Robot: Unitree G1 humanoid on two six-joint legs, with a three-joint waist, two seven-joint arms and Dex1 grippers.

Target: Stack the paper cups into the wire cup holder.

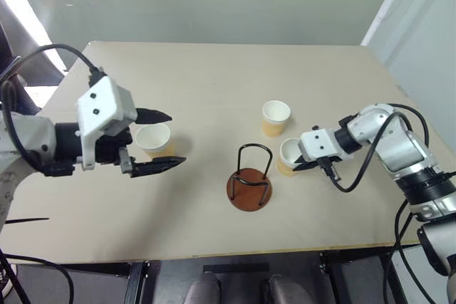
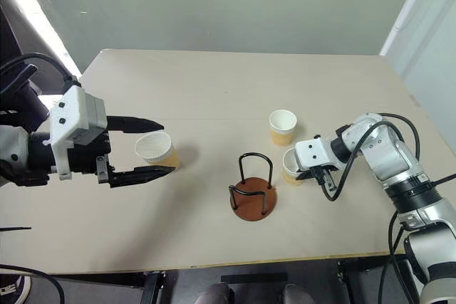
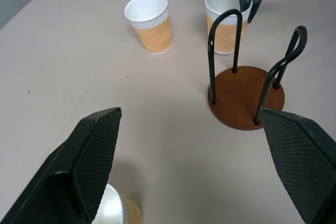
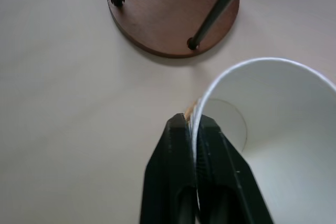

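Note:
Next, my right gripper releases the paper cup on the reddish-brown disc [image 1: 249, 189], between the holder's black loops.
Three yellow-orange paper cups stand upright on the table. My right gripper [image 4: 195, 123] is shut on the rim of the nearest cup [image 1: 288, 153], one finger inside and one outside. That cup stands just right of the wire cup holder [image 1: 251, 179], black loops on a reddish-brown disc. A second cup [image 1: 276, 117] stands free just behind it. The third cup [image 1: 152, 139] is at the left, and my left gripper [image 1: 176, 139] hovers over it, open wide with nothing held. The holder is empty.
The beige table [image 1: 214, 69] runs back to a grey wall; its front edge [image 1: 214, 255] lies close to me. Black cables [image 1: 356, 176] hang from my right arm near the table's right side.

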